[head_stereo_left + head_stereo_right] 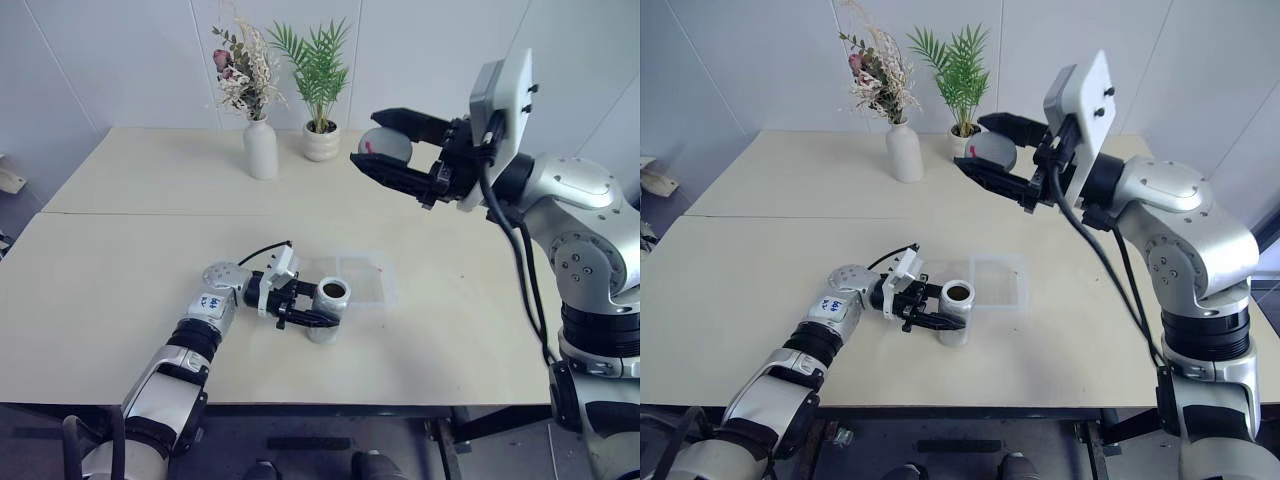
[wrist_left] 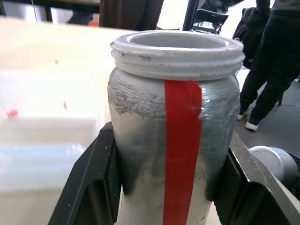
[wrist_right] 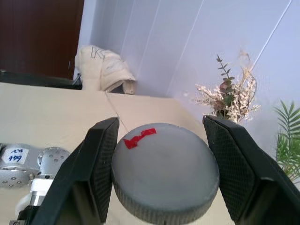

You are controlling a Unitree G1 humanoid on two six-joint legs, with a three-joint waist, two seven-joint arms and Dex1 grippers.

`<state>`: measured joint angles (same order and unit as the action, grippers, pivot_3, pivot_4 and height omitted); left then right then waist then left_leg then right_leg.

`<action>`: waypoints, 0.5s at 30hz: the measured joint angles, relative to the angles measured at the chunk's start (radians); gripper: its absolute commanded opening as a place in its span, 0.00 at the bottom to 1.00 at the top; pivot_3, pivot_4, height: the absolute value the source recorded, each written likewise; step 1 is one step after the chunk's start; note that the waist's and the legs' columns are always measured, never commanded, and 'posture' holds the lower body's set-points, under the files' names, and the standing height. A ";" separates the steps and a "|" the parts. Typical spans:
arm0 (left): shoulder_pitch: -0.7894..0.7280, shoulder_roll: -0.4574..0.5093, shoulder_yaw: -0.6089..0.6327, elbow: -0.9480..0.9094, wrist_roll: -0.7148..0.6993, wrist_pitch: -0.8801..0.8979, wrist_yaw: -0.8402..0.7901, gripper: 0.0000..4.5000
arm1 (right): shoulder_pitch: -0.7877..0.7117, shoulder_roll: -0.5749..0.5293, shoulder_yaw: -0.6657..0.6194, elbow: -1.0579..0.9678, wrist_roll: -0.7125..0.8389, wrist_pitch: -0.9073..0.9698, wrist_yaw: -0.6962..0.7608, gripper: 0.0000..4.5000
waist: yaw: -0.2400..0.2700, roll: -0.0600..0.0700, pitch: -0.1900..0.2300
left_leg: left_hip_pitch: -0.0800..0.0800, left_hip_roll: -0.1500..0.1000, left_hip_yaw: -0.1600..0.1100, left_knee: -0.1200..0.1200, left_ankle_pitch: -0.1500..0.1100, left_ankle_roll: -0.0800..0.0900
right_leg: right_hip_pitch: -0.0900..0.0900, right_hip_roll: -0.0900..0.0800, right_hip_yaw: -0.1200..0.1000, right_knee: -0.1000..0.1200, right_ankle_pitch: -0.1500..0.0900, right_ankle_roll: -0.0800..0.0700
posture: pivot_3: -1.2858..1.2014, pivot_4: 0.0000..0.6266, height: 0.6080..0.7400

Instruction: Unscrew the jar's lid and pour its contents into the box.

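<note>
Next, the right gripper releases the grey lid, now high above the table, on the bare table across the clear box from the jar (image 1: 459, 314).
The jar (image 1: 330, 310) stands upright on the table with its mouth open, just at the near left edge of the clear box (image 1: 358, 282). My left gripper (image 1: 318, 316) is shut on the jar from the left; in the left wrist view the jar (image 2: 173, 136) shows a red strip and a bare threaded neck between the fingers (image 2: 101, 187). High above the table's right half, my right gripper (image 1: 385, 150) is shut on the grey lid (image 1: 385, 146). The lid (image 3: 165, 176) carries a red mark in the right wrist view.
A white vase (image 1: 260, 148) of dried flowers and a potted green plant (image 1: 321, 140) stand at the table's far middle. In the left wrist view, a person's legs (image 2: 269, 70) stand beyond the table.
</note>
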<state>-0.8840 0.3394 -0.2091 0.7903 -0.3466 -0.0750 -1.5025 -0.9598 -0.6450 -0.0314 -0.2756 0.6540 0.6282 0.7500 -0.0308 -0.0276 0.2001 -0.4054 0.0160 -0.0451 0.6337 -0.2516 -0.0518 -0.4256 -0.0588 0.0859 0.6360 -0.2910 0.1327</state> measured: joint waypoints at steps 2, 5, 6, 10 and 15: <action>-0.013 -0.003 -0.002 0.000 0.000 -0.011 0.000 0.46 | 0.002 0.003 0.022 0.023 -0.010 0.000 0.014 0.57 | 0.000 0.000 0.000 | 0.000 0.000 0.000 0.000 0.000 0.000 | 0.000 0.000 0.000 0.000 0.000 0.000 | 0.52 0.24 1.00; -0.016 -0.014 -0.001 0.008 0.000 -0.023 0.000 0.46 | 0.002 0.007 0.026 0.029 -0.017 0.000 0.027 0.57 | 0.000 0.000 0.000 | 0.000 0.000 0.001 0.000 0.000 0.000 | 0.000 0.000 0.000 0.000 0.000 0.000 | 0.52 0.24 1.00; -0.016 -0.015 0.001 0.009 0.000 -0.024 0.000 0.46 | 0.002 0.007 0.026 0.029 -0.018 0.000 0.028 0.57 | 0.000 0.000 0.000 | 0.000 0.000 0.001 0.000 0.000 0.000 | 0.000 0.000 0.001 0.000 0.000 0.000 | 0.52 0.24 1.00; -0.022 -0.020 0.031 0.009 -0.006 -0.014 0.000 0.46 | 0.025 0.007 0.020 0.013 -0.017 0.005 0.018 0.57 | 0.001 0.000 0.000 | 0.000 0.000 0.000 0.000 0.000 0.000 | 0.000 0.000 0.000 0.000 0.000 0.000 | 0.52 0.24 1.00; -0.055 -0.013 0.076 -0.032 -0.024 0.026 0.000 0.46 | 0.088 0.003 -0.003 -0.020 -0.016 0.030 -0.010 0.57 | 0.001 0.000 0.000 | 0.000 -0.001 0.001 0.000 0.000 0.000 | 0.000 -0.001 0.001 0.000 0.000 0.000 | 0.52 0.24 1.00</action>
<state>-0.9385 0.3265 -0.1328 0.7586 -0.3708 -0.0488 -1.5021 -0.8722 -0.6420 -0.0343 -0.2960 0.6378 0.6581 0.7398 -0.0302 -0.0275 0.2001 -0.4058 0.0155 -0.0445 0.6342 -0.2515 -0.0517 -0.4258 -0.0595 0.0866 0.6365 -0.2909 0.1328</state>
